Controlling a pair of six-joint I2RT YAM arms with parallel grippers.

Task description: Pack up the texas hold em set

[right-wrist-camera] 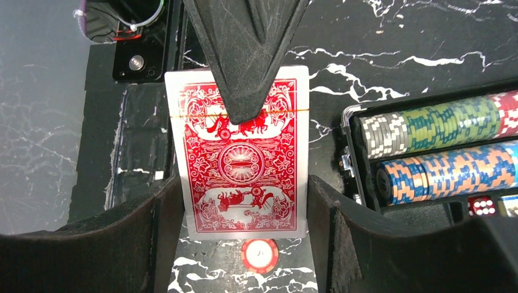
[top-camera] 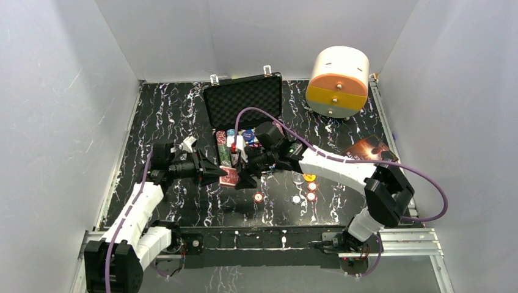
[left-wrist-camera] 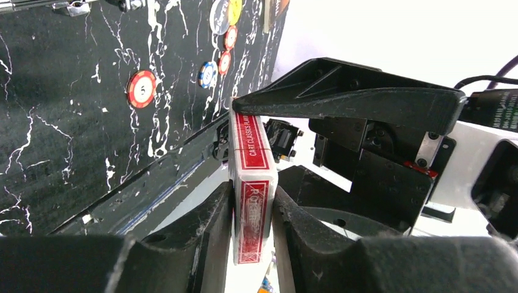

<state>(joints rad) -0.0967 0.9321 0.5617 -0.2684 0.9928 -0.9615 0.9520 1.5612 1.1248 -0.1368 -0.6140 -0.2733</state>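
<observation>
Next, my left gripper releases the red-backed deck of cards between the chip rows (top-camera: 253, 157), close to the front edge of the open black briefcase. The deck still hangs well above the table.
The red-backed card deck (top-camera: 229, 177) hangs well above the table, in front of the open black briefcase (top-camera: 244, 101). My left gripper (top-camera: 220, 173) is shut on its broad faces (left-wrist-camera: 251, 201), both fingers pressed against it. My right gripper (top-camera: 247, 177) is shut across the deck's width (right-wrist-camera: 241, 165), with its fingertips touching both long edges. Striped chip rows (right-wrist-camera: 440, 122) and a red die (right-wrist-camera: 484, 206) lie in the case. Loose chips (top-camera: 259, 198) and a yellow disc (top-camera: 309, 177) rest on the table.
A white-and-orange cylindrical drawer box (top-camera: 338, 82) stands at the back right. A brown book (top-camera: 368, 148) lies near the right edge. One red chip (right-wrist-camera: 259, 254) sits to the right of the deck, nearer the front edge. White walls close in the table on three sides.
</observation>
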